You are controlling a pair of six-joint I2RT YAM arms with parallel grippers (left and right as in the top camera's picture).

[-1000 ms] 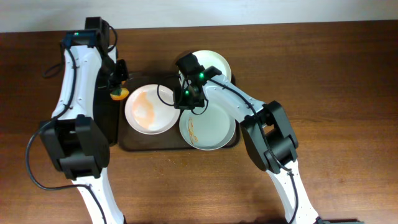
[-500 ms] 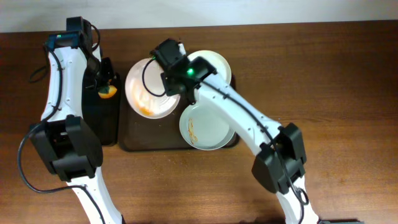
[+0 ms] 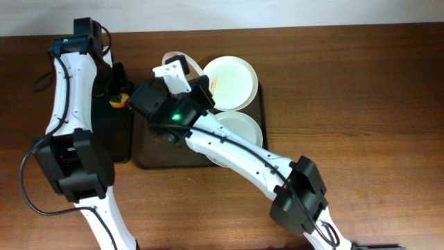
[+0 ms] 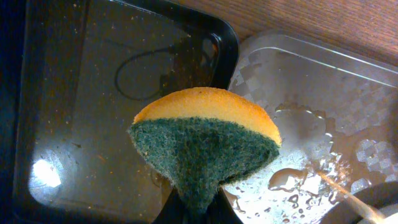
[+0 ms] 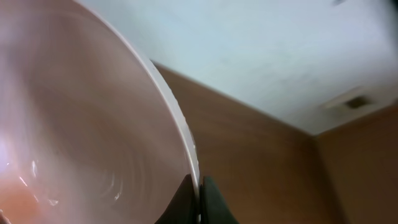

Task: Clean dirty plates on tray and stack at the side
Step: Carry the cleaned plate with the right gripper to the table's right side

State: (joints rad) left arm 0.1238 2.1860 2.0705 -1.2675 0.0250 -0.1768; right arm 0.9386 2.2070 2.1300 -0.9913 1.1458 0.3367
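Observation:
Next, my right gripper sets the white plate down on the bare wooden table (image 3: 317,111), next to the plates of the brown tray. That white plate is now held above the tray.
My right gripper (image 5: 199,190) is shut on the rim of a white plate (image 5: 93,137) and holds it tilted on edge. Orange-brown sauce shows at the plate's lower left. In the overhead view this lifted plate (image 3: 196,64) is mostly hidden behind my raised right gripper (image 3: 180,75), above the left part of the dark brown tray (image 3: 142,156). Two more plates lie on the tray: one at the back right (image 3: 232,82), and one at the front right (image 3: 244,128) partly under my arm. My left gripper (image 4: 194,211) is shut on a yellow-and-green sponge (image 4: 205,143).
A narrow black tray (image 3: 123,135) lies left of the brown tray, under the sponge (image 3: 118,101); it fills the left of the left wrist view (image 4: 62,124). The wet, shiny brown tray (image 4: 311,106) lies next to it. Bare wooden table (image 3: 347,104) extends to the right.
My right gripper lifted the smeared plate off the tray's left side and tipped it on edge, high toward the camera. My left gripper moved left with the sponge, then held still.

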